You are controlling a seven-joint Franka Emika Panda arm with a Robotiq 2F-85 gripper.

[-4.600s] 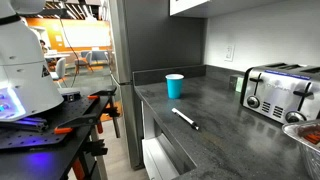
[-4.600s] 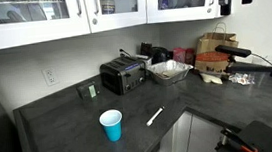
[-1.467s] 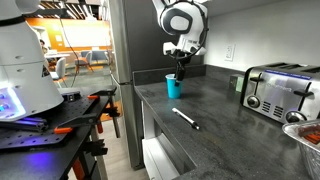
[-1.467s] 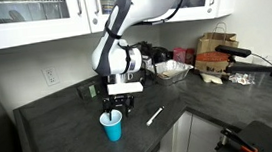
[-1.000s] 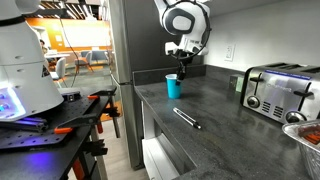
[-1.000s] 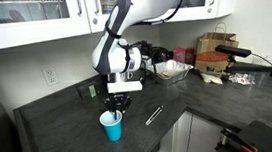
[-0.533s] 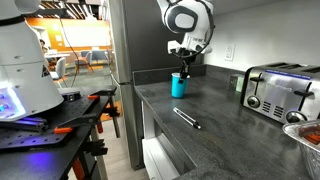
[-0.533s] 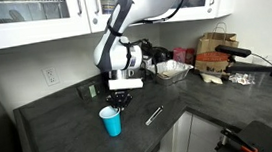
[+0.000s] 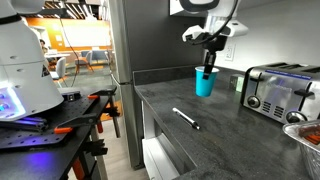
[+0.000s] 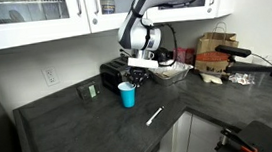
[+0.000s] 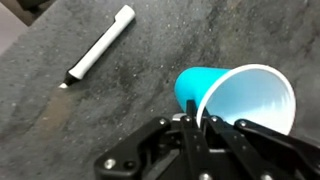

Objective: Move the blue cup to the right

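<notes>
Next, I let go of the blue cup on the dark counter [image 9: 222, 140] between the white marker and the bowl.
The blue cup [image 9: 205, 83] is a small turquoise tapered cup, held upright just above the dark counter in both exterior views, where it also shows near the toaster [image 10: 128, 95]. My gripper [image 9: 208, 68] reaches down from above and is shut on the cup's rim. In the wrist view the cup [image 11: 230, 95] fills the right side, its white rim pinched between my fingers [image 11: 190, 128]; one finger is inside the cup, the other outside.
A chrome toaster [image 9: 280, 92] stands on the counter [image 9: 230, 130] beside the cup, also seen behind it [image 10: 116, 76]. A white marker [image 9: 185, 119] lies on the counter [image 10: 155, 115]. A foil tray and a brown paper bag sit further along. A wall outlet [image 10: 49, 75] is behind.
The gripper closed on the cup's rim, lifted it and carried it along the counter toward the toaster. The marker has not moved.
</notes>
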